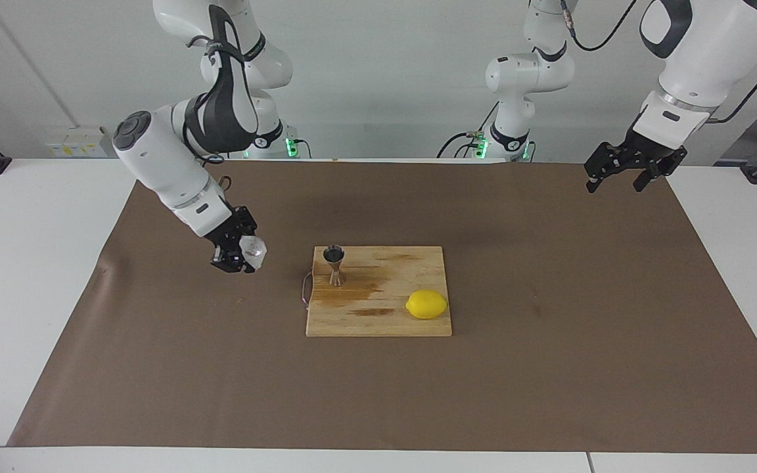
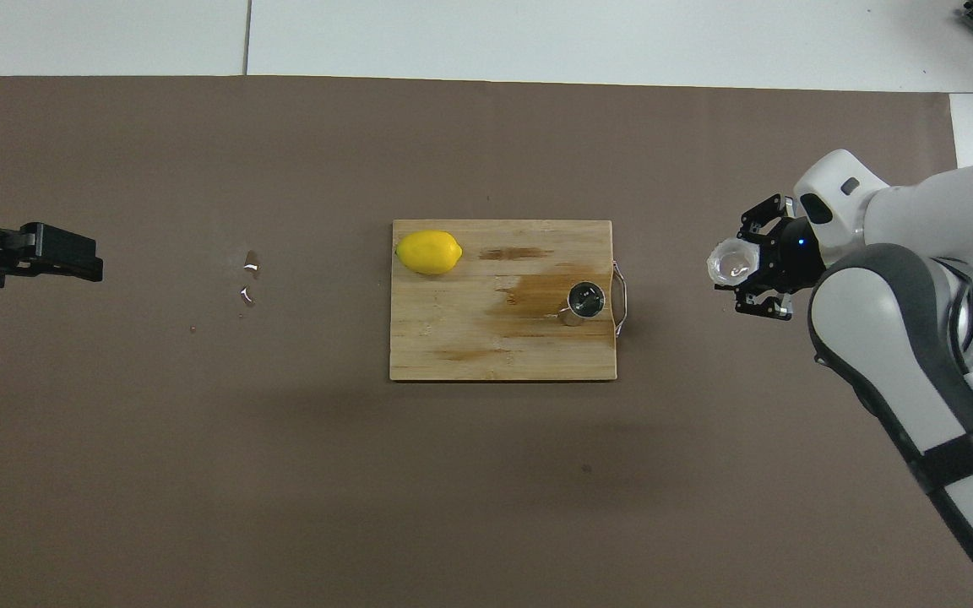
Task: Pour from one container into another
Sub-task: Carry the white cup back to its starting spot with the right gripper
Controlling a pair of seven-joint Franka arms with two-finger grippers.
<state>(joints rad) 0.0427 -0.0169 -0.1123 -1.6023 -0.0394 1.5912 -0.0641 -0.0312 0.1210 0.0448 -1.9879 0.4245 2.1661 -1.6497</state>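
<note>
The robot's right gripper should set the clear glass cup down on the brown mat, out (image 2: 749, 292) past the wire handle of the cutting board.
My right gripper (image 1: 244, 255) is shut on the small clear knobbly glass cup (image 1: 253, 251) and holds it in the air over the brown mat, beside the cutting board toward the right arm's end; the cup also shows in the overhead view (image 2: 729, 261). The steel hourglass jigger (image 1: 334, 265) stands upright on the wooden cutting board (image 1: 411, 263), near the board's edge closest to the cup; from above it shows as a round mouth (image 2: 584, 301). My left gripper (image 1: 621, 174) is open and empty, raised over the mat's edge at the left arm's end, waiting.
A yellow lemon (image 1: 426, 304) lies on the board at its corner away from the jigger. Wet stains darken the board (image 2: 537, 291). A wire handle (image 2: 620, 295) sticks out from the board's end. Small droplets (image 2: 251, 268) lie on the brown mat (image 1: 549, 368).
</note>
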